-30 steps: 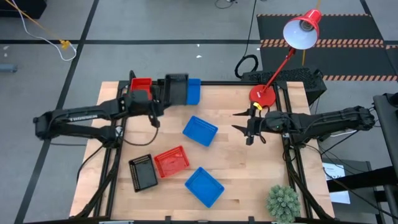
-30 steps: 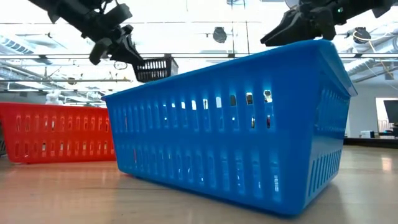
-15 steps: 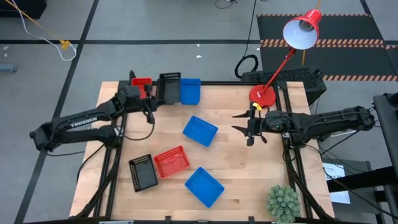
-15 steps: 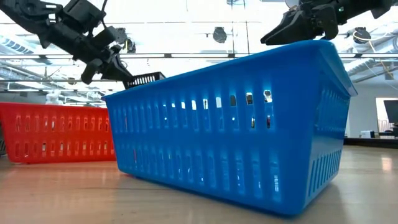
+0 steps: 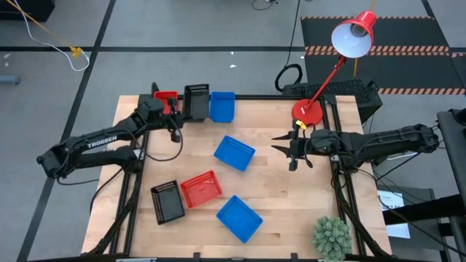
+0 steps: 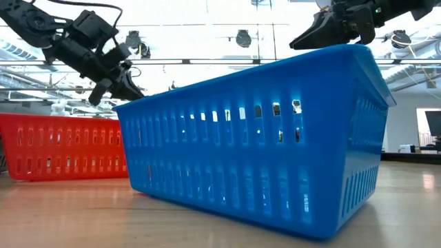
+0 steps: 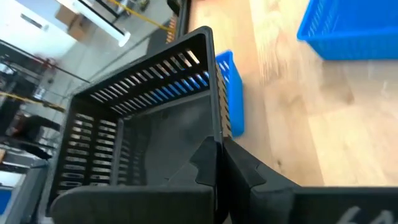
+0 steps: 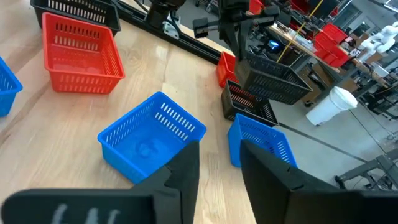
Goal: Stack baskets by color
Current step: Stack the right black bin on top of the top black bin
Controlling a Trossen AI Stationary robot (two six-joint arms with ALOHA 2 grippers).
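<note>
My left gripper is going to let go of its black basket inside the far black basket (image 5: 195, 107) between the red and blue baskets.
My left gripper (image 5: 178, 118) is shut on a black basket (image 5: 196, 102) at the table's far edge. There the basket hangs between a red basket (image 5: 165, 97) and a blue basket (image 5: 222, 106). The right wrist view shows it over a second black basket (image 8: 247, 112) that rests on the table. Mid-table lie a blue basket (image 5: 234, 153), a red basket (image 5: 200, 188), a black basket (image 5: 167, 201) and another blue basket (image 5: 239, 217). My right gripper (image 5: 277, 143) hovers open right of the middle blue basket, holding nothing. My left gripper pinches one side wall of the black basket at its rim (image 7: 216, 134), with one finger (image 7: 202, 165) inside and the other outside. The fingers slant down from the table's left. The basket is tilted above the second black basket; whether they touch, I cannot tell.
A red lamp base (image 5: 306, 110) stands at the far right, and its arm leans out over the floor. A green plant (image 5: 331, 235) sits at the near right corner. Bare wood lies along the table's right side.
My left gripper has swung toward the table's left edge and sunk, carrying the black basket. The basket has moved from in front of the far blue basket into the gap between that one and the red basket, lower than before.
</note>
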